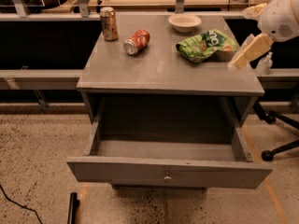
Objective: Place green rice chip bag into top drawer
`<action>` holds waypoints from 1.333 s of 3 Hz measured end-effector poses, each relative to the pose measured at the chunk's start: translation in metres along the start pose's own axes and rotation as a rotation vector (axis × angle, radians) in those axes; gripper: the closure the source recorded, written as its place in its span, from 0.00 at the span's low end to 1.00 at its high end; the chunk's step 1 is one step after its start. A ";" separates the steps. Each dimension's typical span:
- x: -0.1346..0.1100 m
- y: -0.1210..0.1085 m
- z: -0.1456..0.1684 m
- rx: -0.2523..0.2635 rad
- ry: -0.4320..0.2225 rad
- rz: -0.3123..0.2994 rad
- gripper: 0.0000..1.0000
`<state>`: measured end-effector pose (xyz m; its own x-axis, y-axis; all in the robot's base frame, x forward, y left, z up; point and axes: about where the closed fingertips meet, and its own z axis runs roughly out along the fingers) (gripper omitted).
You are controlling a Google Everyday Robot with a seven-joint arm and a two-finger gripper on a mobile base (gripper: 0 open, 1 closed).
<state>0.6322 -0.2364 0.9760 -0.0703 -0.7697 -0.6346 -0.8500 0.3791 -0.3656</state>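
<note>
The robot's gripper needs to next go to the middle of the green rice chip bag (207, 45) beside the white bowl and close there.
The green rice chip bag (205, 45) lies crinkled on the back right of the grey cabinet top (159, 69). The top drawer (117, 169) is pulled wide open below, its inside bare, with a small round knob (167, 177) at the centre of its front panel. My gripper (239, 60) hangs from the white arm (280, 17) at the right edge of the cabinet top. It is just right of the bag, slightly above the surface, and holds nothing.
An upright can (109, 24), a red-orange soda can (137, 42) on its side and a white bowl (185, 22) share the cabinet top. A small white bottle (264, 63) and a chair base (275, 148) are on the right. A black object (72, 209) lies on the floor.
</note>
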 end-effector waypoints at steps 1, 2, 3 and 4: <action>0.000 -0.001 0.001 0.001 0.000 0.002 0.00; 0.000 -0.015 0.035 0.024 0.001 0.046 0.00; 0.003 -0.035 0.072 0.031 0.011 0.061 0.00; 0.004 -0.053 0.102 0.029 0.011 0.060 0.00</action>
<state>0.7303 -0.2078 0.9237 -0.1265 -0.7510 -0.6481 -0.8287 0.4391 -0.3471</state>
